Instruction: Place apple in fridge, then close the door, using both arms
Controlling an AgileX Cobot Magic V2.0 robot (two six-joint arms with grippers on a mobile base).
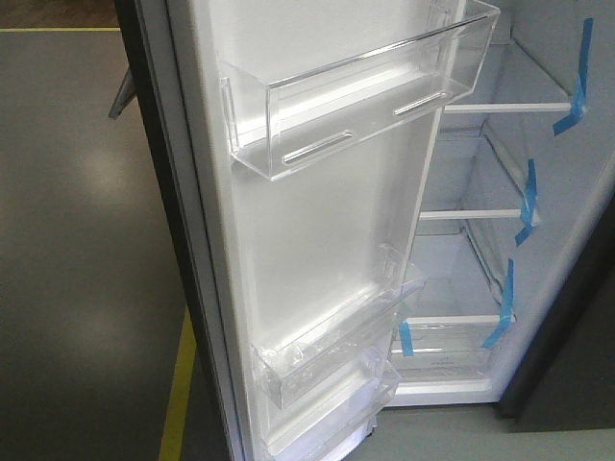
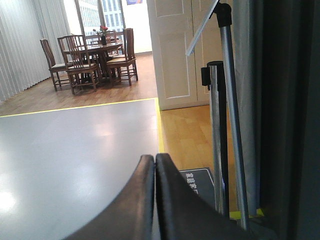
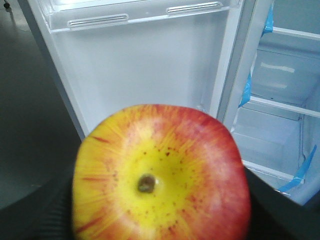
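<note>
Next, my right gripper releases the apple in the top clear bin, at its end (image 1: 422, 55) nearest the fridge shelves.
The apple (image 3: 160, 175), red with a yellow centre, fills the lower part of the right wrist view, held between the black fingers (image 3: 45, 205) of my right gripper (image 3: 160, 210), which is shut on it. Beyond it stands the open door (image 3: 145, 70) with its white lining, and the fridge (image 3: 280, 95) shelves with blue tape lie to the right. The front view shows the door (image 1: 307, 240) swung open with clear bins, and the fridge (image 1: 480, 240) interior behind it. My left gripper (image 2: 155, 162) is shut on nothing, pointing away over a grey floor.
In the left wrist view a metal stand (image 2: 227, 110) and a dark panel (image 2: 280, 110) rise at the right. A yellow floor line (image 2: 160, 130) borders wooden flooring. A dining table with chairs (image 2: 95, 55) stands far off.
</note>
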